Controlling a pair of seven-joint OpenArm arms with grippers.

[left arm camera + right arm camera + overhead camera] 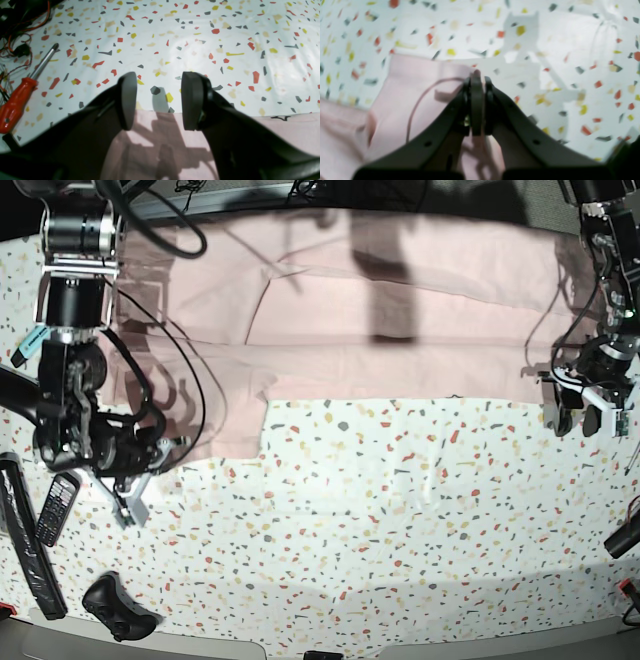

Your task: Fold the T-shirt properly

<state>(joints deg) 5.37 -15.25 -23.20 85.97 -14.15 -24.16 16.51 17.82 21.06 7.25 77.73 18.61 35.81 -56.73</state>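
Note:
The robot's right gripper should release the pinched corner of the T-shirt on the pink cloth (236,320) next to the short slanting crease.
The pale pink T-shirt (400,330) lies spread wide across the far half of the table, partly folded lengthwise. My right gripper (477,77) is shut on the T-shirt (415,75), with a bit of pink cloth pinched at the fingertips beside a seam; in the base view this gripper (128,505) is at the near left corner of the cloth. My left gripper (160,98) stands open just past the T-shirt's straight edge (287,132), nothing between its pads. In the base view the left gripper (585,418) hangs over the cloth's right end.
The table has a white speckled cover (400,520). A red-handled screwdriver (17,100) and loose cables (22,22) lie near the left gripper. A button-covered remote (55,510), a long black bar (25,530) and a black controller (115,605) sit at the near left.

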